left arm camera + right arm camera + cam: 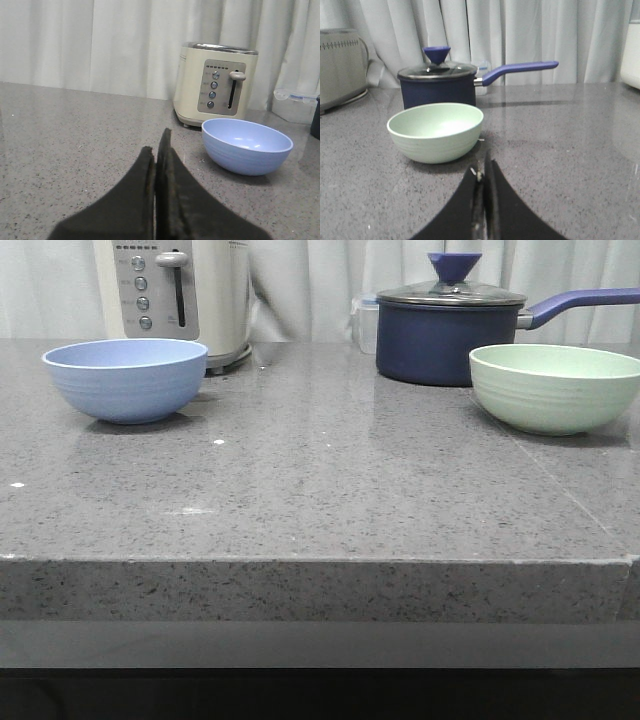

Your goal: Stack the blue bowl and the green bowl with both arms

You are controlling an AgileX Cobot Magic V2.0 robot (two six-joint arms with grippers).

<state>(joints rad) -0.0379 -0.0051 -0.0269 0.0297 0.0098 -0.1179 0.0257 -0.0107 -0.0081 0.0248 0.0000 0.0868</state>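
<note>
The rim of the green bowl (631, 361) (481, 114), on the side farthest from the blue bowl, should be gripped next by my right gripper as it closes there.
The blue bowl (126, 379) stands upright and empty at the left of the grey stone counter, also seen as the blue bowl (247, 146) in the left wrist view. The green bowl (556, 387) stands upright and empty at the right, in front of a navy saucepan; the right wrist view shows the green bowl (435, 131) too. Neither arm appears in the front view. My left gripper (157, 142) is shut and empty, a short way from the blue bowl. My right gripper (483, 167) is shut and empty, close to the green bowl without touching it.
A cream toaster (183, 292) stands behind the blue bowl. A dark navy lidded saucepan (446, 332) with a long handle sits behind the green bowl, and a clear plastic container (365, 322) is beside it. The counter's front edge (300, 562) runs across the front view. Curtains hang behind.
</note>
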